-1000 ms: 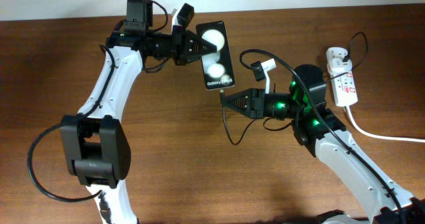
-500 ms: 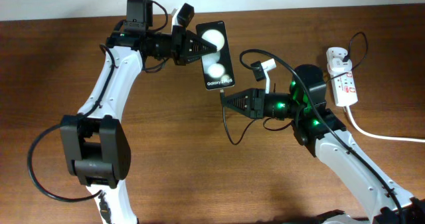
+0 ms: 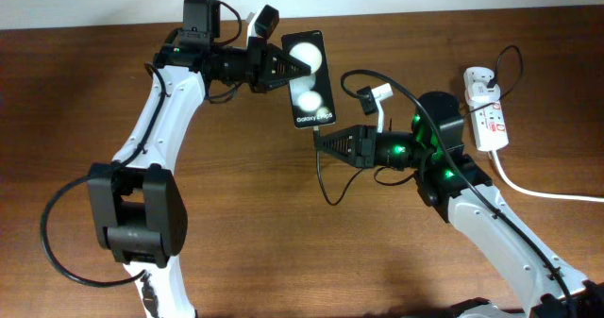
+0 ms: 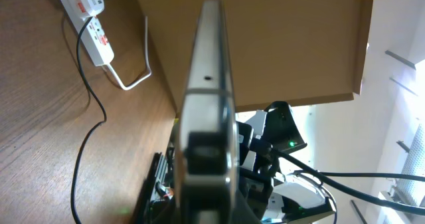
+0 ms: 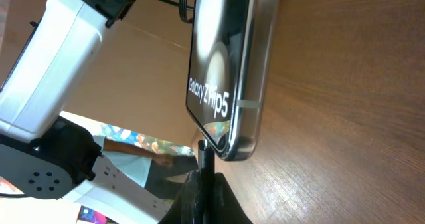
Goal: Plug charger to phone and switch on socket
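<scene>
My left gripper is going to set the phone down flat on the bare wood table (image 3: 283, 142) just past the tip of my right gripper and let go.
The phone (image 3: 310, 79) is black and glossy with two white light spots and white lettering at its near end. My left gripper (image 3: 286, 65) is shut on its left edge and holds it above the table; it also shows edge-on in the left wrist view (image 4: 207, 84) and face-on at a slant in the right wrist view (image 5: 222, 71). My right gripper (image 3: 319, 140) is shut on the charger plug (image 5: 204, 163), whose tip touches the phone's bottom end. The thin black charger cable (image 3: 326, 181) loops over the table to the white adapter (image 3: 478, 77) on the socket (image 3: 490, 120).
The socket's thick white cord (image 3: 547, 193) runs off to the right edge. The socket also shows in the left wrist view (image 4: 93, 24). A brown panel fills the background of both wrist views. Bare wood table lies in front.
My left gripper and the phone have shifted very slightly to the right. The right arm holds still with the plug at the phone's end.
</scene>
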Tool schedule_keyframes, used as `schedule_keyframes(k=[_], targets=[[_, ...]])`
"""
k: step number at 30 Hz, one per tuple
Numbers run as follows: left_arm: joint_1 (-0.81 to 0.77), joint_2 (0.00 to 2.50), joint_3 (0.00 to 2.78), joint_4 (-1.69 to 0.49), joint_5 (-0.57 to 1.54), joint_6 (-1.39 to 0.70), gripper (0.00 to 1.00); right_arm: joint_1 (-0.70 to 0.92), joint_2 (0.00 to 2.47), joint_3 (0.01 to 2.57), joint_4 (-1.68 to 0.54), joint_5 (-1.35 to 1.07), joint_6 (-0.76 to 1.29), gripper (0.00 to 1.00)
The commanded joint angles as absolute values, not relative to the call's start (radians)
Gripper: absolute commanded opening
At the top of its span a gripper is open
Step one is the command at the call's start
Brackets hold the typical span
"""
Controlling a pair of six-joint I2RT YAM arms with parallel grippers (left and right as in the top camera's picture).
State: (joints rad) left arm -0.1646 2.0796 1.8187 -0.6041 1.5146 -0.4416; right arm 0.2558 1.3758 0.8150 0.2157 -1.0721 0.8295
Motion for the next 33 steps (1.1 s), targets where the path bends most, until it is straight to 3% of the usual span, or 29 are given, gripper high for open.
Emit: schedule_keyframes(k=[1, 33], targets=[[-0.179, 2.059, 1.832, -0.602, 1.549, -0.418, 0.0, 0.233, 1.382, 0.814, 0.225, -1.042, 0.825, 0.04], [-0.184, 2.058, 1.832, -0.554, 1.574, -0.392, 0.0, 0.232, 1.383, 0.815, 0.376, -0.952, 0.869, 0.04]])
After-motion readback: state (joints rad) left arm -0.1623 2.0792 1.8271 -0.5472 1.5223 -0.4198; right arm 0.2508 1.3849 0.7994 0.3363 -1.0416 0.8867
